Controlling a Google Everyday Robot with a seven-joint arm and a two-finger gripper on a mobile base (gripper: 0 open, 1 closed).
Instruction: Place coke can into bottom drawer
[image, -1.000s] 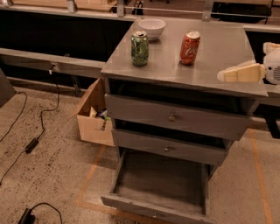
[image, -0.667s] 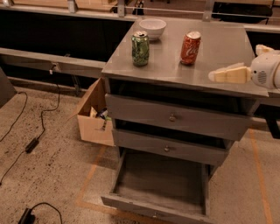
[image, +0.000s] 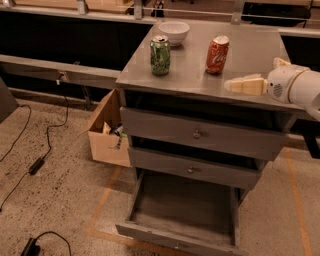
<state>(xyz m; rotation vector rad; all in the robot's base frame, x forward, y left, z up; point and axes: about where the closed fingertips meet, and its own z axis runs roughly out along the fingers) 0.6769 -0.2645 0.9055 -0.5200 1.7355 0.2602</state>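
Observation:
The coke can on the grey cabinet top is next, and my gripper should go to it and close around the coke can's middle (image: 216, 58).
The coke can (image: 217, 54) stands upright on the grey cabinet top (image: 200, 80), right of centre. The bottom drawer (image: 182, 212) is pulled out, and its tray shows nothing inside. My gripper (image: 251, 74) comes in from the right edge, above the cabinet top. It sits to the right of the coke can and slightly nearer the front, not touching it. Its pale fingers (image: 245, 85) are spread apart and hold nothing.
A green soda can (image: 160, 55) stands left of the coke can, with a white bowl (image: 173, 31) behind it. The two upper drawers (image: 200, 134) are partly open. An open cardboard box (image: 107, 134) sits on the floor left of the cabinet. Cables (image: 35, 165) lie on the floor.
My gripper has moved left over the cabinet top, closer to the coke can. The cans, bowl and drawers have not moved.

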